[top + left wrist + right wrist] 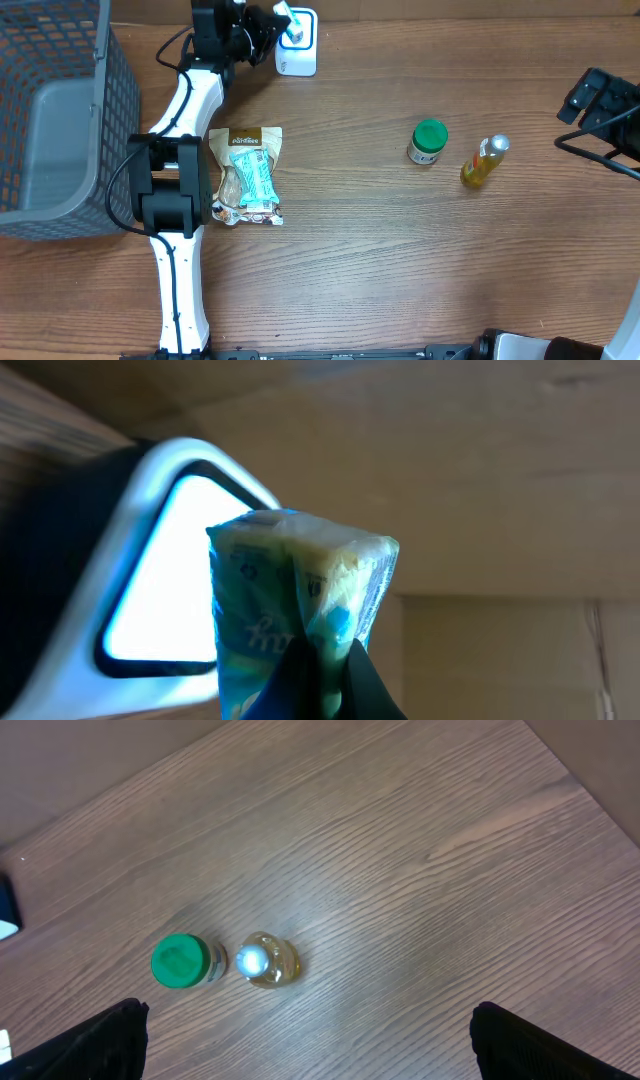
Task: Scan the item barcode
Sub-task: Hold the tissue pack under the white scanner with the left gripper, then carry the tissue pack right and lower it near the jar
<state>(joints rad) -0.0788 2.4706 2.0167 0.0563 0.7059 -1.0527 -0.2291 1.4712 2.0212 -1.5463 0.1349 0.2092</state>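
The bare wood (428, 222) is just in front of the green-lidded jar. Next, my left gripper lets go of the packet, now held over the white scanner, there.
My left gripper (326, 660) is shut on the item (300, 590), a small teal and yellow packet, pinching its lower edge. In the left wrist view the packet stands right in front of the scanner (150, 585), whose white-rimmed window glows just to its left. From overhead the left gripper (268, 24) holds the item (284, 14) over the white scanner (298, 48) at the table's far edge. No barcode shows. My right gripper (308, 1012) hangs open above bare wood at the right side (598, 98), holding nothing.
A brown and teal snack bag (248, 176) lies beside the left arm. A green-lidded jar (428, 141) and a yellow bottle (484, 162) stand right of centre, below the right gripper's view. A grey mesh basket (60, 120) fills the left edge.
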